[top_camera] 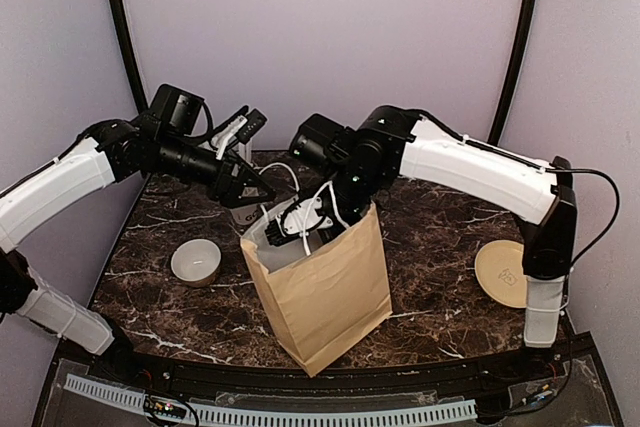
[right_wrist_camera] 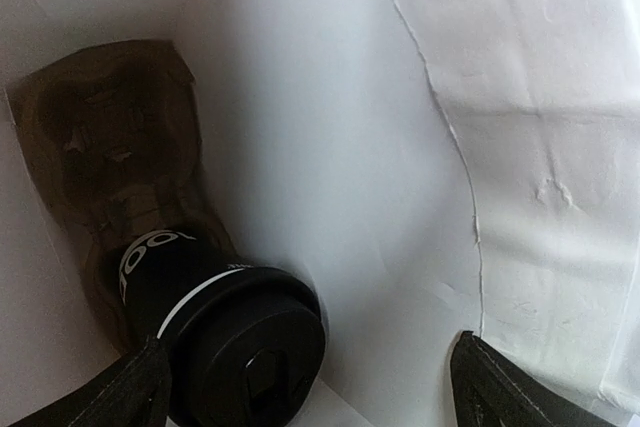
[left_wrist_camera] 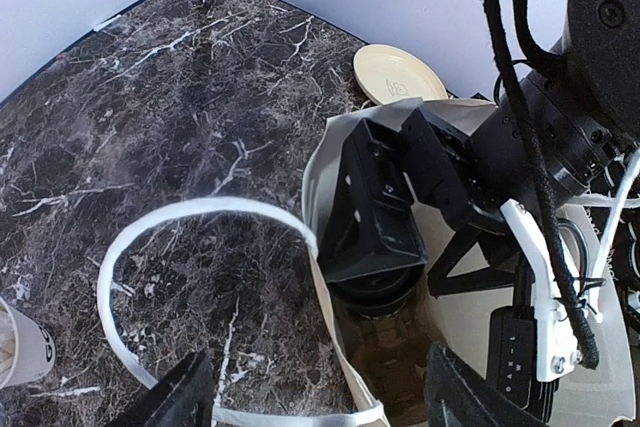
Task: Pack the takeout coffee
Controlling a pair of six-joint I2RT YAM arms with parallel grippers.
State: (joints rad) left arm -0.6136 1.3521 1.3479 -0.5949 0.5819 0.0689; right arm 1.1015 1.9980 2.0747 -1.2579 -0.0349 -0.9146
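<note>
My left gripper will grip the top of the white handle (top_camera: pixel 281 165) (left_wrist_camera: pixel 106 295) that stands up at the back side of the paper bag, away from the bag's rim.
The takeout coffee (right_wrist_camera: pixel 235 342), a black cup with its black lid on, sits tilted at the bottom of the brown paper bag (top_camera: pixel 325 292), lid facing the camera. My right gripper (right_wrist_camera: pixel 320 397) is down inside the bag, open, with the cup close to its left finger and not pinched. In the left wrist view its black fingers (left_wrist_camera: pixel 380 207) hang just above the lid (left_wrist_camera: pixel 375 292). My left gripper (left_wrist_camera: pixel 320 402) is open and straddles the bag's back left rim, beside the white handle loop (left_wrist_camera: pixel 200 212). From the top view it hovers at the bag's back left corner (top_camera: pixel 250 187).
A white bowl (top_camera: pixel 196 262) stands left of the bag. A cream plate (top_camera: pixel 503 272) lies at the right, near the right arm's base. A white cup (left_wrist_camera: pixel 20 347) shows at the left edge of the left wrist view. Purple walls enclose the marble table (top_camera: pixel 430 237).
</note>
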